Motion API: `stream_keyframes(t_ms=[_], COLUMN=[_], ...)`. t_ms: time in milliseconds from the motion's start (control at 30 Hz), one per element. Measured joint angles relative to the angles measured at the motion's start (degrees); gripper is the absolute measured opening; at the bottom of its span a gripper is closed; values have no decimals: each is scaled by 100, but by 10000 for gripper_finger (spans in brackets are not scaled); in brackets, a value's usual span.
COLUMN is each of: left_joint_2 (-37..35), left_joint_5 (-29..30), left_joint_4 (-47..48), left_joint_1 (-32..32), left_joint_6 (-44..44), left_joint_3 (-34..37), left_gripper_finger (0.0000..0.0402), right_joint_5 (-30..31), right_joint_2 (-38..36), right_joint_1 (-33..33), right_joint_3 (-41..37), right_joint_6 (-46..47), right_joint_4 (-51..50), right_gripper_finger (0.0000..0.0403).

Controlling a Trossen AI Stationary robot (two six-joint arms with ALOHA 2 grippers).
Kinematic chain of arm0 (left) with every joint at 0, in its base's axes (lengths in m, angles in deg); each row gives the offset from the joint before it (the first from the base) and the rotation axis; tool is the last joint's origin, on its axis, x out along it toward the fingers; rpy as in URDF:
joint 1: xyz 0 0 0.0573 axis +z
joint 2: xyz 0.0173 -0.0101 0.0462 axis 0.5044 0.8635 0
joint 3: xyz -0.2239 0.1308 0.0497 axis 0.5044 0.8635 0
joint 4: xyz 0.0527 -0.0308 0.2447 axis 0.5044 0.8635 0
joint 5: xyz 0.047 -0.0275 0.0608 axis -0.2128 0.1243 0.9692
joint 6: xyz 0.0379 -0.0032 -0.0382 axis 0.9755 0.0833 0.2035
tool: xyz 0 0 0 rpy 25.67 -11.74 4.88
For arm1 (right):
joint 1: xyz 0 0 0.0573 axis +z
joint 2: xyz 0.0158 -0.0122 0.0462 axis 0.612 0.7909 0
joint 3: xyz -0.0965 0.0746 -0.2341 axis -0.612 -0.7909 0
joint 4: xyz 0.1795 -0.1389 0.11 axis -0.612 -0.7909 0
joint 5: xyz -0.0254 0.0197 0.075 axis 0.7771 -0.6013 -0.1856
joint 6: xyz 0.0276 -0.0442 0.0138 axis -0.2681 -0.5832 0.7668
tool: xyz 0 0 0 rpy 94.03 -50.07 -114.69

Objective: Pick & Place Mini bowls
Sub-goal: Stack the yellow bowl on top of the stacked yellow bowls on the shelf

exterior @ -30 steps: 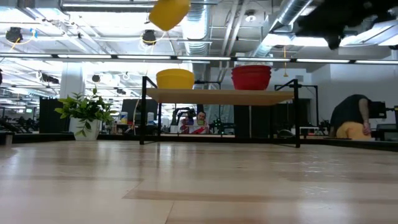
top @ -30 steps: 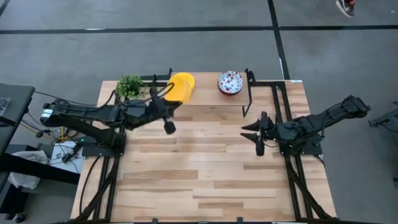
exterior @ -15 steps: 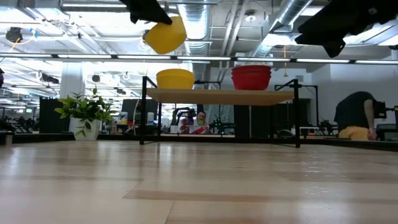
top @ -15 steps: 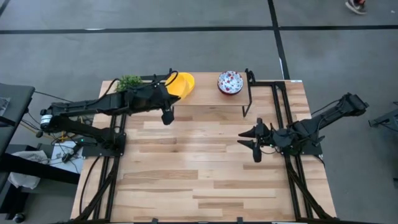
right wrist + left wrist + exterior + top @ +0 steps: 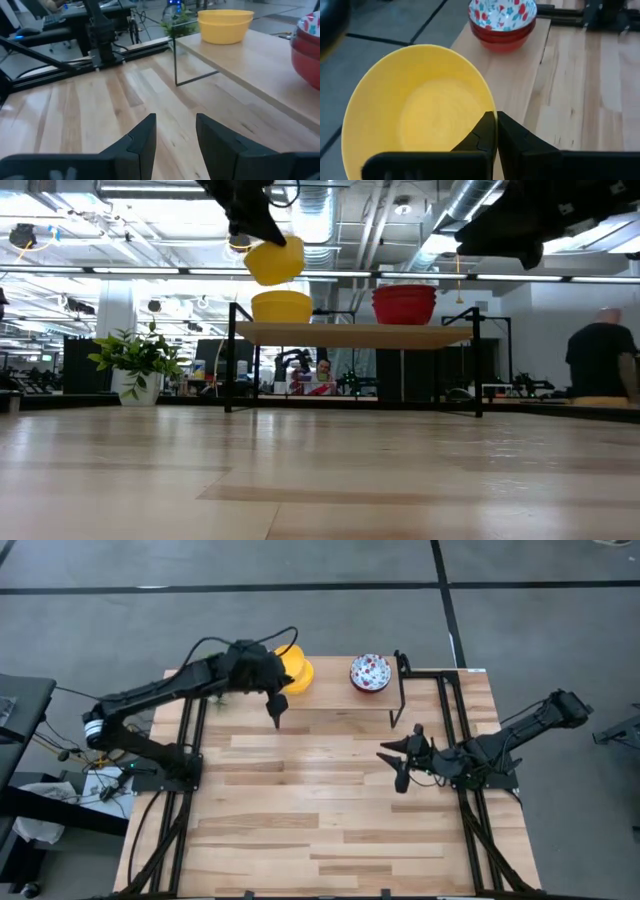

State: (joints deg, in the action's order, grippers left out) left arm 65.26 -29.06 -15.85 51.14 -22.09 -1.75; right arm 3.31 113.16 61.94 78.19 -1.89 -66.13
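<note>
The robot's left gripper needs to release the plain yellow mini bowl on the yellow stack on the raised wooden shelf [image 5: 297, 675].
My left gripper [image 5: 252, 232] is shut on a plain yellow mini bowl [image 5: 275, 260]. It holds the bowl in the air just above the stack of two yellow bowls [image 5: 281, 306] on the raised wooden shelf [image 5: 350, 333]. From above, the held bowl [image 5: 294, 670] covers that stack. A stack of floral bowls with red outsides [image 5: 370, 672] stands on the shelf to the right of the yellow ones. My right gripper [image 5: 394, 767] hovers open over the table's right half, away from every bowl. In its own view it [image 5: 175, 131] points across the bare tabletop toward the table's left, with the shelf off to the right. My left gripper pinches the yellow bowl by its rim [image 5: 489, 111], with one finger [image 5: 481, 136] inside the bowl and the other outside. It comes from above and from the table's left, slanting down. The bowl is lifted clear and tilted, hanging below the fingers over the yellow stack.
A small green potted plant [image 5: 140, 362] stands at the table's far left, beside the shelf's black frame [image 5: 401, 690]. The wooden tabletop [image 5: 320, 810] in front of the shelf is bare. People move about in the room behind the table.
My left gripper has carried the yellow bowl toward the far edge and slightly right, then down until it sits just above the yellow stack. It has stayed shut on the rim. My right gripper has drifted a little toward the table's left, still open.
</note>
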Motion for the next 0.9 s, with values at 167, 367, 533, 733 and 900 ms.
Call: stream_keyframes(t_ms=[167, 367, 533, 733, 900], left_joint_2=[231, 421, 593, 688, 686], left_joint_5=[-269, -277, -233, -239, -268], left_joint_4=[1, -4, -20, -40, -86], left_joint_1=[345, 659, 852, 854, 798], left_joint_6=[122, 302, 383, 866, 1035], left_joint_3=[-172, -210, -210, -210, -210], left_gripper_finger=[8, 8, 8, 8, 8], right_joint_5=[10, 5, 1, -5, -10], right_joint_2=[-7, -4, -2, -2, -2], right_joint_1=[-53, -208, -382, -487, -477], right_joint_3=[0, 0, 0, 0, 0], right_joint_6=[5, 5, 5, 37, 142], right_joint_4=[62, 64, 66, 67, 71], right_gripper_finger=[129, 129, 129, 129, 129])
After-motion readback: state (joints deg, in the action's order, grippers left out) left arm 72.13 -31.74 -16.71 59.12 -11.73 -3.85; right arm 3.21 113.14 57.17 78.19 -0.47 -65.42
